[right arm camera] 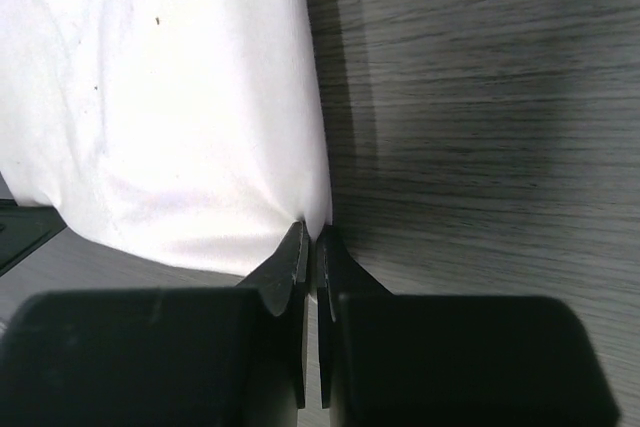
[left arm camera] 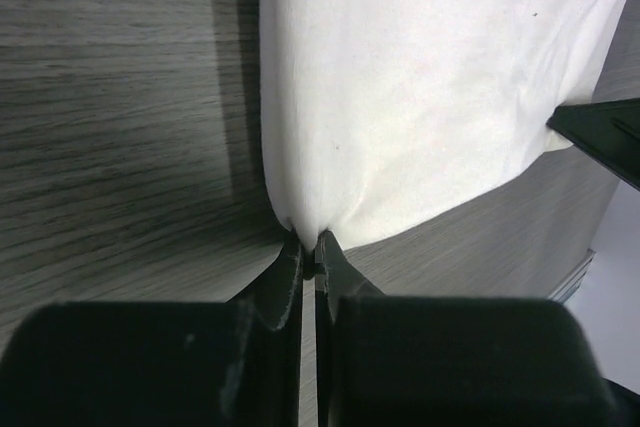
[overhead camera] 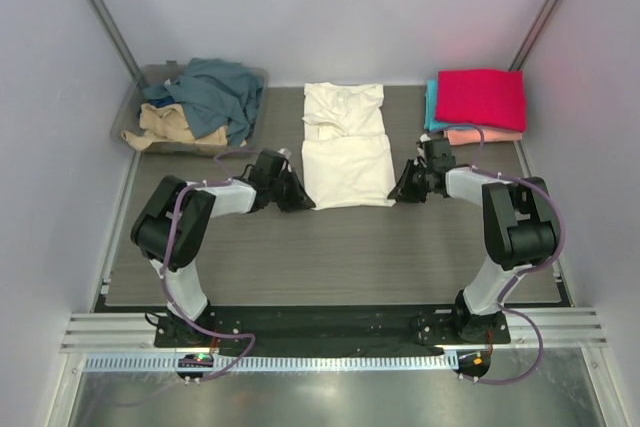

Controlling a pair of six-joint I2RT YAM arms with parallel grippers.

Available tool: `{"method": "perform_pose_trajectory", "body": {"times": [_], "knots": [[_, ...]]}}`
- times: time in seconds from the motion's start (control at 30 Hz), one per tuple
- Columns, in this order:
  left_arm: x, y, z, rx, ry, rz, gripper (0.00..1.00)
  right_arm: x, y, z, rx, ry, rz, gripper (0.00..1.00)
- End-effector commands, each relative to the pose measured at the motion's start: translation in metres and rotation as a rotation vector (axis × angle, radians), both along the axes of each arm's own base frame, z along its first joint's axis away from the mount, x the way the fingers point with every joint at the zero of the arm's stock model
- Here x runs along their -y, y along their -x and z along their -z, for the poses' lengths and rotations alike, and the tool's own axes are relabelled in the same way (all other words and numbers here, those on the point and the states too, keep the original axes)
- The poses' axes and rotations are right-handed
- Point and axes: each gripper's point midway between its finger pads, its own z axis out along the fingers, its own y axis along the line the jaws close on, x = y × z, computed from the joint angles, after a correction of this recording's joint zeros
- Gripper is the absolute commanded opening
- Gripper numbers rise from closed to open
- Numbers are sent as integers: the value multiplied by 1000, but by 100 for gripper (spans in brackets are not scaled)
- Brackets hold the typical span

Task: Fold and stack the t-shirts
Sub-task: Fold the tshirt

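Next, my right gripper lets go of the cream t-shirt's corner at the crosswise fold's end (overhead camera: 380, 146) nearest the magenta-red shirt.
A cream t-shirt (overhead camera: 346, 147) lies partly folded at the middle of the table, its near half flat. My left gripper (overhead camera: 303, 204) is shut on the shirt's near left corner; the left wrist view shows the cream cloth (left arm camera: 420, 87) pinched at the fingertips (left arm camera: 308, 247). My right gripper (overhead camera: 396, 194) is shut on the near right corner, with the cloth (right arm camera: 170, 97) bunched at its tips (right arm camera: 312, 237). Folded magenta-red (overhead camera: 481, 98), teal (overhead camera: 431, 105) and salmon-pink (overhead camera: 482, 135) shirts are stacked at the back right.
A clear bin (overhead camera: 137, 117) at the back left holds a crumpled slate-blue shirt (overhead camera: 214, 93) and a tan one (overhead camera: 176, 125). Grey walls close in the table on three sides. Wood-grain tabletop (overhead camera: 330, 252) lies between the shirt and the arm bases.
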Motion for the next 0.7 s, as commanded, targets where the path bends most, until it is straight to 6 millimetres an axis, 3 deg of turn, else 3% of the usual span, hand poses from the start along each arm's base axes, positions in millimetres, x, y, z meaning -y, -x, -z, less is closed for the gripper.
{"method": "perform_pose_trajectory", "body": {"times": [0.0,0.03,0.07,0.1,0.2,0.23,0.27,0.3,0.33,0.4,0.43,0.5,0.53,0.6,0.63,0.67], "knots": [[-5,18,3,-23,-27,4,0,2,22,4,-40,2,-3,1],[-6,23,1,-32,-34,4,0,0,24,-1,-35,-12,-4,1],[-6,24,-14,1,-26,3,0,0,33,0,-51,-18,-1,1],[-6,34,-14,-10,-36,13,0,-1,34,-12,-24,-35,8,1],[-5,54,-37,17,-42,28,0,-2,53,-23,-32,-61,23,1],[-6,64,-40,7,-53,33,0,-2,56,-38,6,-73,23,1],[-8,68,-46,17,-60,22,0,-1,68,-40,-10,-78,23,1],[-3,77,-67,63,-34,35,0,-1,75,-46,-3,-83,24,1],[-7,89,-67,51,-49,38,0,-1,79,-65,51,-99,29,1],[-4,108,-80,63,-50,44,0,-1,102,-70,19,-115,24,1],[-8,119,-94,76,-44,47,0,-1,110,-77,23,-127,29,1],[-11,139,-103,66,-65,41,0,0,133,-97,51,-144,28,1],[-12,146,-124,108,-27,35,0,1,141,-103,60,-147,30,1],[-17,166,-135,97,-28,25,0,5,161,-121,95,-153,48,1],[-21,166,-143,119,-31,-2,0,6,168,-127,101,-157,51,1],[-24,172,-161,142,8,-13,0,7,178,-134,89,-165,60,1]]}}
